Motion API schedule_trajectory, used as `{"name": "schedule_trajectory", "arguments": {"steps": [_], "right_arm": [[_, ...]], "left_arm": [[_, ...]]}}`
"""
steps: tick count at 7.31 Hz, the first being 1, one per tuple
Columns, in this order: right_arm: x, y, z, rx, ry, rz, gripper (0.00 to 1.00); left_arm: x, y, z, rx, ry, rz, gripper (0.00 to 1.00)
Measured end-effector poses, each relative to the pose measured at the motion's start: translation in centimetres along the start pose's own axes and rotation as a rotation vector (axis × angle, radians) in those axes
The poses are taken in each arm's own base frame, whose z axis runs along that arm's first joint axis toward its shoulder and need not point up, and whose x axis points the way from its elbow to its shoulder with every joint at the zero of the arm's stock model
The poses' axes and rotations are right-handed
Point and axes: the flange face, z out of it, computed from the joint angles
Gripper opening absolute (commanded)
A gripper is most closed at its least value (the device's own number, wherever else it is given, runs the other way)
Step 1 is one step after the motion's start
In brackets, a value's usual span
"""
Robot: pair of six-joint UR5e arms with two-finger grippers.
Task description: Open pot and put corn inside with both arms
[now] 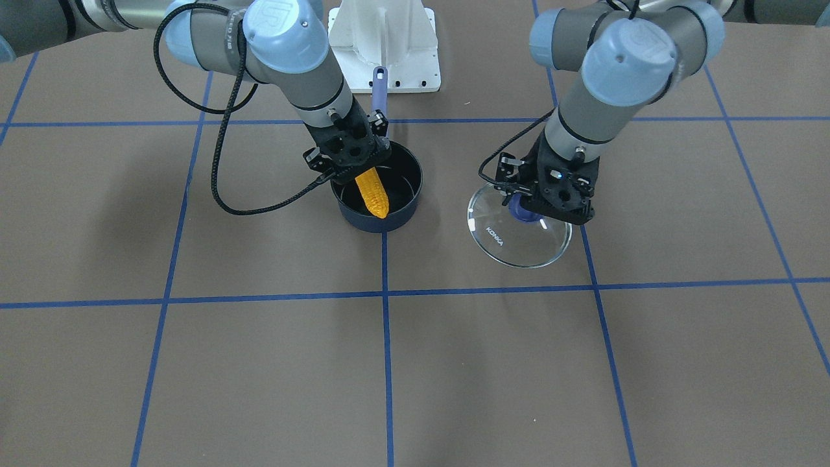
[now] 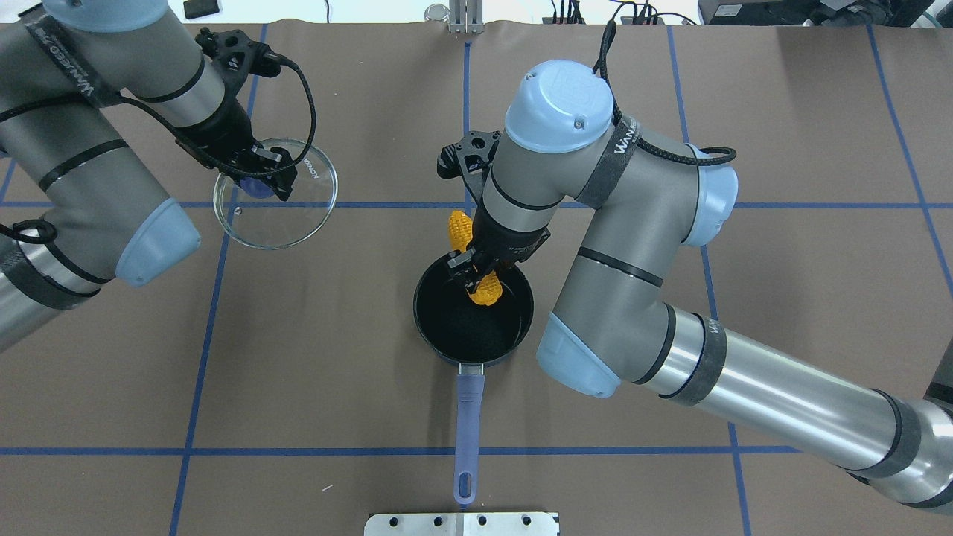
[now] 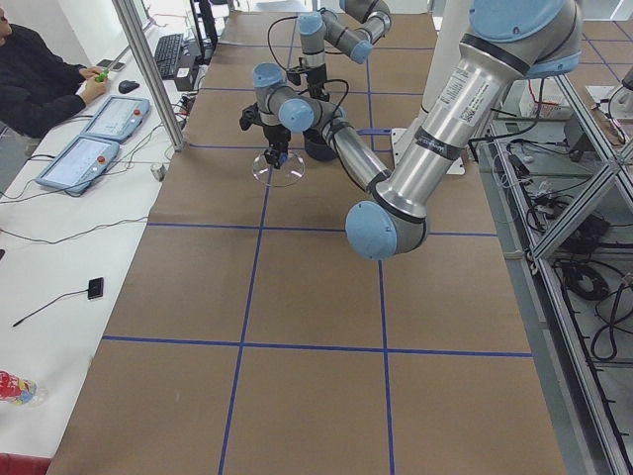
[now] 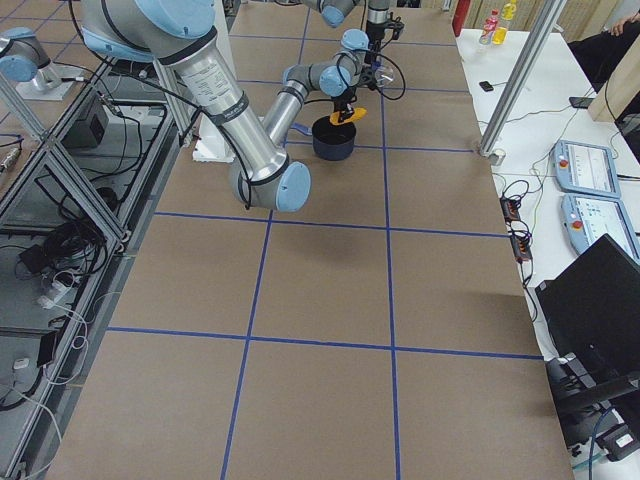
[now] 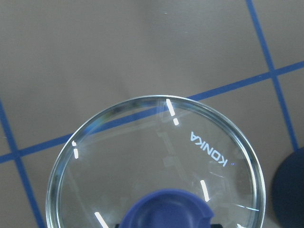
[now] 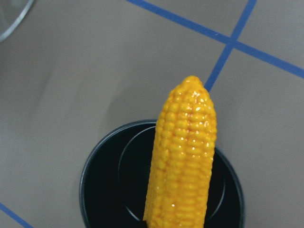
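The robot's left gripper will release the glass lid on the table (image 1: pixel 628 249) at the blue tape crossing well to the left of the pot, not the one right in front of the pot. The lid is held well above the table beside the pot.
The dark navy pot (image 2: pixel 447 335) stands open at the table's middle, its purple-blue handle (image 2: pixel 469 424) pointing toward the robot. My right gripper (image 2: pixel 473 277) is shut on the yellow-orange corn (image 2: pixel 488 292) and holds it tilted over the pot's mouth, tapered tip (image 1: pixel 377 206) past the far rim. In the right wrist view the corn (image 6: pixel 183 161) hangs above the pot's black inside (image 6: pixel 104 190). My left gripper (image 2: pixel 260 182) is shut on the purple knob (image 1: pixel 521 209) of the glass lid (image 2: pixel 298 216), held well above the table to the pot's left. The lid (image 5: pixel 142 156) fills the left wrist view.
A white mount plate (image 1: pixel 386 45) sits at the robot's base behind the pot handle (image 1: pixel 379 87). Blue tape lines (image 1: pixel 386 363) grid the brown table. An operator (image 3: pixel 40 79) sits by control pendants across the table from the robot.
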Motion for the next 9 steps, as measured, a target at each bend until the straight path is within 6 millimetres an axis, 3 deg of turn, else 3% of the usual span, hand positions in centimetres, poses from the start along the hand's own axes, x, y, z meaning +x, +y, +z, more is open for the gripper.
{"name": "schedule_trajectory", "arguments": {"steps": [1,5,7,9], "right_arm": [[-0.5,0.3,0.5,-0.009,-0.002,-0.007,1.0],[-1.2,0.8,0.5,-0.005,-0.008,-0.022,1.0],[-1.4,0.9,-0.7,0.014,-0.018,-0.027,1.0],[-0.6,0.3,-2.8,0.048,-0.02,-0.02,1.0]], "left_arm": [[-1.9,0.3,0.2,-0.004,-0.013,0.01,0.58],[-11.0,3.7,2.4,-0.05,-0.05,0.077,0.6],[-14.5,5.9,4.4,-0.075,-0.036,0.082,0.61],[-16.5,6.1,6.9,-0.11,-0.04,0.076,0.61]]}}
